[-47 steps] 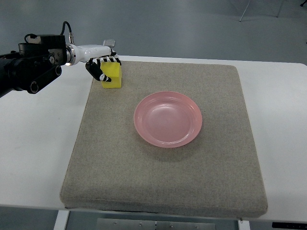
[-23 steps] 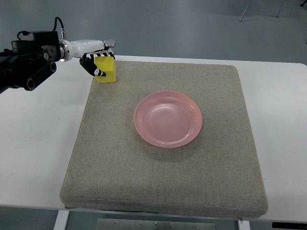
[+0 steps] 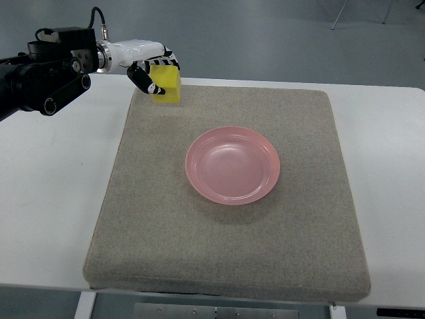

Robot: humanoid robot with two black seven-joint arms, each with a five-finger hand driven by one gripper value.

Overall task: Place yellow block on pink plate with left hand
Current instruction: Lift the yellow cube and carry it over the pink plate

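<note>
My left gripper is going to let go of the yellow block near the middle of the pink plate (image 3: 233, 157) on the grey mat.
My left hand (image 3: 157, 74) comes in from the upper left and is shut on the yellow block (image 3: 167, 86), held above the far left corner of the grey mat (image 3: 166, 219). Black fingers wrap the block's left and top sides. The pink plate (image 3: 232, 165) lies empty at the middle of the mat, to the right of and nearer than the block. The right arm does not show.
The mat covers most of a white table (image 3: 46, 199). The black forearm (image 3: 40, 73) of the left arm stretches over the table's far left corner. Grey floor lies beyond the far edge.
The left hand lifted the yellow block off the mat, first moving back and left, then swinging right toward the plate side.
</note>
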